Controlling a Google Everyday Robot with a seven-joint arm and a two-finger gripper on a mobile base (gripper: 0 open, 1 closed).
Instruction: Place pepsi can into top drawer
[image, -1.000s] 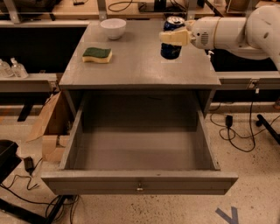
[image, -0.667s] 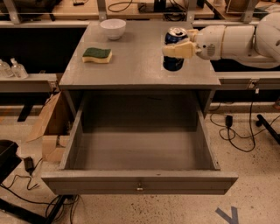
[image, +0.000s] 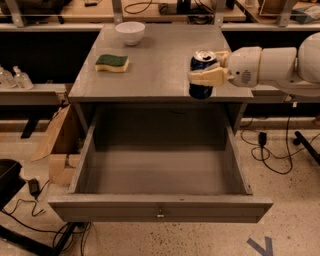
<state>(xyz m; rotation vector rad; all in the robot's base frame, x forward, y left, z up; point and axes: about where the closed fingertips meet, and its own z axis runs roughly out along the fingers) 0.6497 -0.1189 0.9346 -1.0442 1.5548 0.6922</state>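
I need to let go of the pepsi can standing upright on the middle of the drawer's bottom (image: 153, 173), straight behind the keyhole.
The pepsi can (image: 201, 90) is dark blue with a silver top. My gripper (image: 206, 75) is shut on it, one cream finger across its front. The white arm reaches in from the right. The can is upright, at the front right edge of the grey cabinet top (image: 160, 60), just behind the drawer opening. The top drawer (image: 160, 210) is pulled fully open below, a wide grey box with a small keyhole at the centre of its front panel. Its inside holds nothing.
A white bowl (image: 130, 32) stands at the back of the cabinet top. A green and yellow sponge (image: 112, 62) lies at its left. A cardboard box (image: 59, 145) sits on the floor at the left. Cables lie on the floor at the right.
My gripper has carried the pepsi can forward and lower, from the back right of the cabinet top toward its front edge above the open drawer.
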